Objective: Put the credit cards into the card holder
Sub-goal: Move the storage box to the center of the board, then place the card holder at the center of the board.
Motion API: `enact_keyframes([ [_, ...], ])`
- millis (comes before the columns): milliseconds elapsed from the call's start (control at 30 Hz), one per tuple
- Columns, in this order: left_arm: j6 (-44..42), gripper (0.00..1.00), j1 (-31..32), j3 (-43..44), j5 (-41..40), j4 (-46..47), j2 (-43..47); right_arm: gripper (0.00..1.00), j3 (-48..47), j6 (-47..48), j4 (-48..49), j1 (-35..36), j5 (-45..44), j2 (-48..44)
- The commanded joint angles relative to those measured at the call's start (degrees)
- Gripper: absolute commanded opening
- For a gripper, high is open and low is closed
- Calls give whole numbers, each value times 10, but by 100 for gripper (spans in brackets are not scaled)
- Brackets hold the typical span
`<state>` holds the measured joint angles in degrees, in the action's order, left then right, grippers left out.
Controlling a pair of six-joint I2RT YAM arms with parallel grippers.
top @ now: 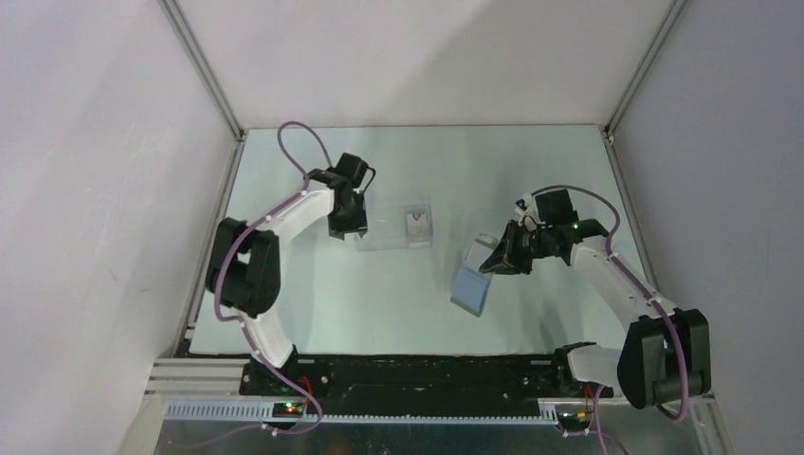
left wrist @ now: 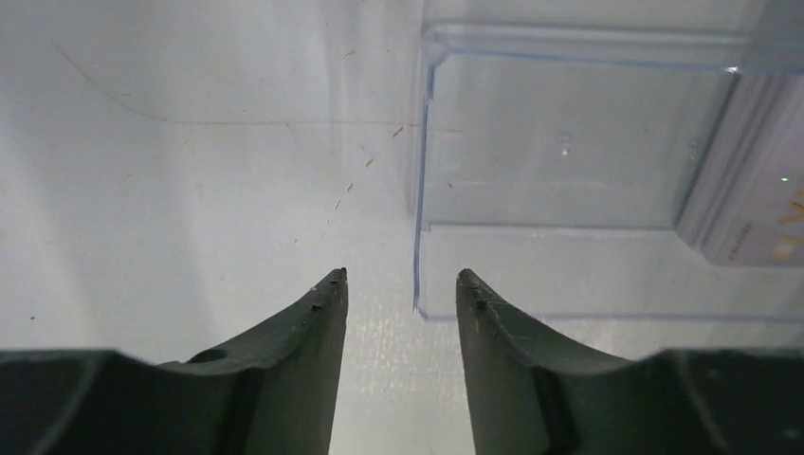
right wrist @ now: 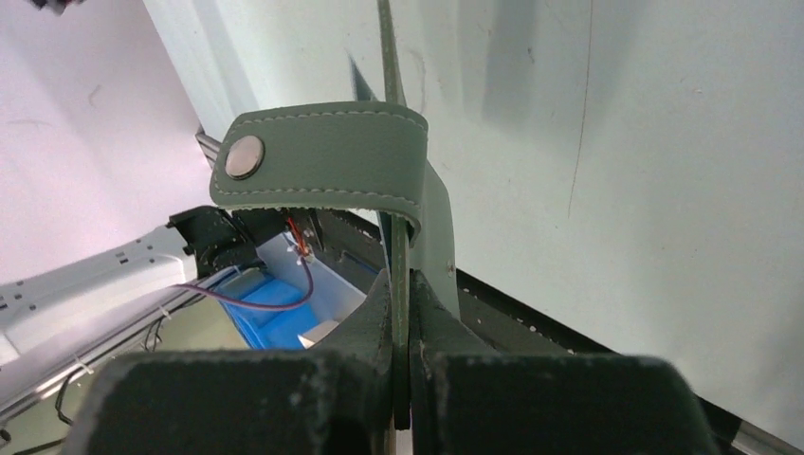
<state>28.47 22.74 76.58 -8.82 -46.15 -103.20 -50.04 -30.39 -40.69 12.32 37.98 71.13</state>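
Note:
Next, I release the card holder on the table (top: pixel 477 295) between the clear case and the black base piece with my right gripper.
The card holder (top: pixel 471 289) hangs open from my right gripper (top: pixel 502 258), its light-blue inside facing up and its lower edge at the table. In the right wrist view my right gripper (right wrist: pixel 400 284) is shut on a thin grey flap of the card holder (right wrist: pixel 417 209), and its snap strap (right wrist: pixel 322 166) curls above the fingers. The credit cards (top: pixel 417 225) lie stacked in a clear plastic case (top: pixel 389 227). My left gripper (top: pixel 346 226) is open and empty at the case's left end. In the left wrist view the left gripper (left wrist: pixel 401 280) is by the case's corner (left wrist: pixel 422 308), and the cards (left wrist: pixel 749 190) lie at the right.
White walls and metal frame posts (top: pixel 204 66) enclose the table on three sides. A black base strip (top: pixel 417 374) runs along the near edge. The clear case's upright wall (left wrist: pixel 569 47) stands ahead of the left fingers.

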Motion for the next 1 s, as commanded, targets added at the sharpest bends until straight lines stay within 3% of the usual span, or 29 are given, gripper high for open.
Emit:
enact_keyframes([
  [0, -25, 55, -1, -13, 4, 22, 101, 0, 35, -59, 101, 4, -1, -1],
  [167, -45, 77, 0, -35, 20, 54, 208, 0, 91, -152, 216, 10, -28, -7],
  [367, -29, 90, 0, -93, 40, 115, 362, 0, 150, -253, 295, 50, -132, -40],
  [567, 6, 90, -1, -183, 49, 166, 453, 0, 230, -352, 329, 88, -272, -136],
  [700, 15, 90, -1, -229, 70, 179, 483, 1, 243, -375, 293, 93, -295, -157],
  [867, 20, 90, -1, -250, 83, 186, 503, 26, 243, -395, 243, 94, -266, -145],
  [933, 20, 90, -1, -253, 84, 189, 506, 39, 243, -406, 229, 95, -257, -151],
  [967, 20, 90, -1, -253, 84, 189, 507, 51, 243, -411, 212, 96, -258, -156],
])
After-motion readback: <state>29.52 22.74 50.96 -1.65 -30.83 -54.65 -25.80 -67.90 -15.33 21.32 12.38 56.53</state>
